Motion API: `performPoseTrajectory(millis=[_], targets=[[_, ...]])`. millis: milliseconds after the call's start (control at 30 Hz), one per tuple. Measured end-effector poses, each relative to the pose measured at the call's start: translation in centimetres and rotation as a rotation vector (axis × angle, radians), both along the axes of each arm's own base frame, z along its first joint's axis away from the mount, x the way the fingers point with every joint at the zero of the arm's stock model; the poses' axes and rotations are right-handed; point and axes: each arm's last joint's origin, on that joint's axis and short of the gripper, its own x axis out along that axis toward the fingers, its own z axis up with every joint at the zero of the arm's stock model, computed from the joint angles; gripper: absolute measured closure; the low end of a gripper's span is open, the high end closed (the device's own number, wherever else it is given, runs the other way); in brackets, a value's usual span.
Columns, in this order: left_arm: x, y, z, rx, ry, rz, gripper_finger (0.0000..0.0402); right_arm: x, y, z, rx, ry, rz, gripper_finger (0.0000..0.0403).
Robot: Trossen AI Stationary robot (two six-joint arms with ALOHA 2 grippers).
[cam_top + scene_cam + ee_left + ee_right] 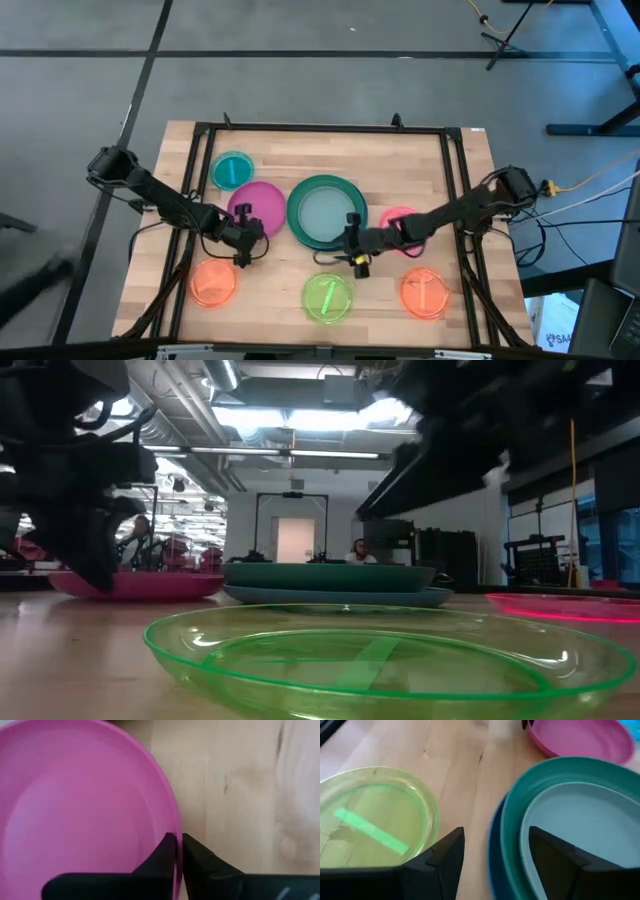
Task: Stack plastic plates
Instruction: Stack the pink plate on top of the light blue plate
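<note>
Next, my left gripper releases the magenta plate onto the pale grey-blue plate inside the teal plate [322, 212].
The magenta plate [258, 205] lies left of centre. My left gripper [245, 238] is shut on its near rim. The teal plate [325, 210] sits in the blue plate [340, 598] at the table's middle, and a pale grey-blue plate [585, 825] lies inside the teal one. My right gripper [495, 855] is open, with one finger on either side of the near-right rims of the teal and blue plates and touching neither. The red-pink plate [400, 222] lies partly under the right arm. The lime plate [328, 298] rests flat near the front edge. My left gripper pinches the magenta plate's rim [178, 842] on its near side, one finger [165, 852] inside the plate and the other [197, 857] outside. The fingers come from above, slanting down. In the low view the magenta plate [135, 585] still sits low on the table.
A cyan plate [232, 170] lies at the far left. Two orange plates [213, 283] [424, 292] flank the lime one along the near edge. A black frame [320, 128] borders the wooden table. Bare wood shows between the stack and the lime plate.
</note>
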Motion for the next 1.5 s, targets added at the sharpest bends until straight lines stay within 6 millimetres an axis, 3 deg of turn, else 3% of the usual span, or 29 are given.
performPoseTrajectory(millis=[300,467,600,800,1067,1233,1367,1500], targets=[[2.5,-0.6,6.6,0.149,-0.022,0.011,0.0395,-4.7,2.2,4.5,-0.071,-0.020,-0.071,0.0189],[4.4,-0.9,9.3,0.183,-0.181,-0.023,0.0393,-5.8,2.1,5.2,-0.035,0.014,-0.085,0.0189],[6.0,-1.0,10.0,0.163,-0.328,-0.126,0.0393,-6.6,1.9,5.2,0.017,0.090,-0.079,0.0189],[8.9,-0.6,8.8,0.136,-0.481,-0.232,0.0393,-6.9,1.7,5.3,0.028,0.102,-0.094,0.0189],[13.1,-0.3,3.8,0.140,-0.514,-0.310,0.0393,-7.2,1.6,6.0,0.009,0.161,-0.084,0.0189],[13.8,0.4,1.4,0.122,-0.439,-0.270,0.0392,-7.3,1.6,6.7,0.016,0.194,-0.110,0.0189],[13.9,0.6,1.0,0.106,-0.429,-0.247,0.0386,-7.3,1.6,6.5,0.008,0.197,-0.117,0.0189],[13.8,0.5,0.9,0.098,-0.427,-0.242,0.0352,-7.3,1.6,6.3,0.014,0.212,-0.126,0.0189]])
